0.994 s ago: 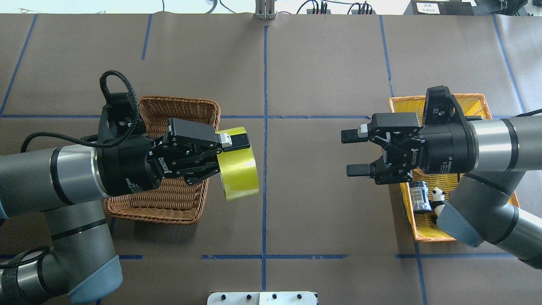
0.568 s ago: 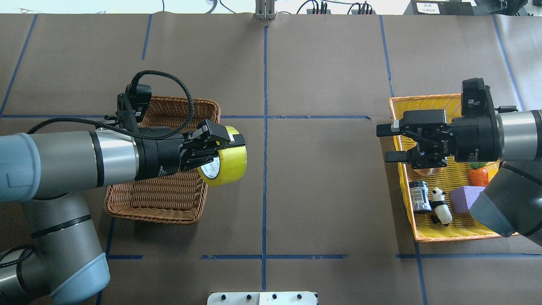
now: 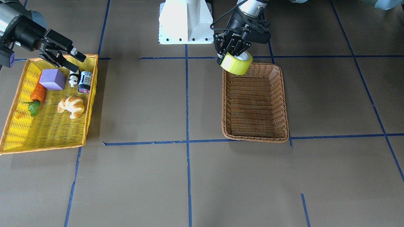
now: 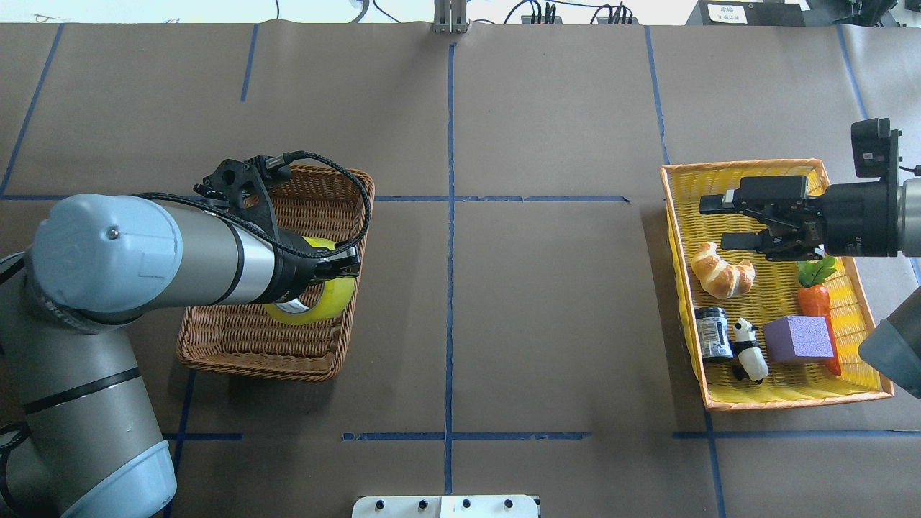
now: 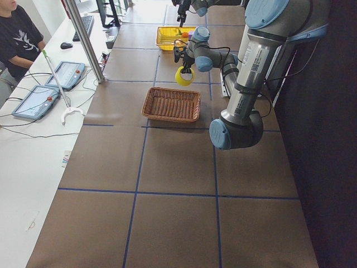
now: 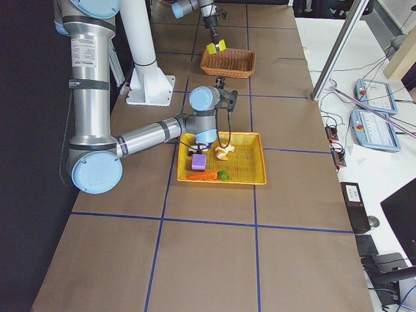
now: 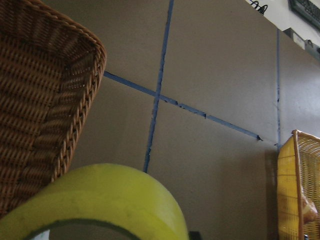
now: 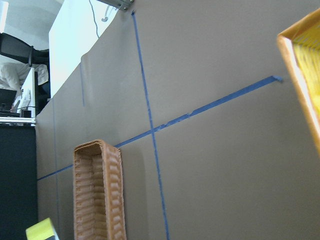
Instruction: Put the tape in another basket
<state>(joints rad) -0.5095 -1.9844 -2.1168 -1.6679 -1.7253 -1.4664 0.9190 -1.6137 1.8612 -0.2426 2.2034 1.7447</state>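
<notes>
My left gripper will let go of the yellow tape roll in the middle of the brown wicker basket (image 3: 250,104).
The yellow tape roll (image 4: 316,302) is gripped by my left gripper (image 3: 235,58), which is shut on it. The front view shows the tape (image 3: 237,64) hanging in the air over the robot-side end of the brown wicker basket (image 3: 255,137). The basket (image 4: 252,360) holds nothing else that I can see. The tape also fills the bottom of the left wrist view (image 7: 100,200), beside the basket's rim (image 7: 75,100). My right gripper (image 4: 717,223) is open and empty over the far end of the yellow tray.
The flat yellow tray (image 4: 719,406) with an orange rim sits at the right. It holds a croissant (image 4: 722,270), a carrot (image 4: 817,302), a purple block (image 4: 799,338), a panda figure (image 4: 748,349) and a dark can (image 4: 712,332). Blue tape lines cross the brown table.
My left arm swung the tape back from beyond the basket's right edge to over the basket. My right arm drew back to the right, staying open, and uncovered the tray's items.
</notes>
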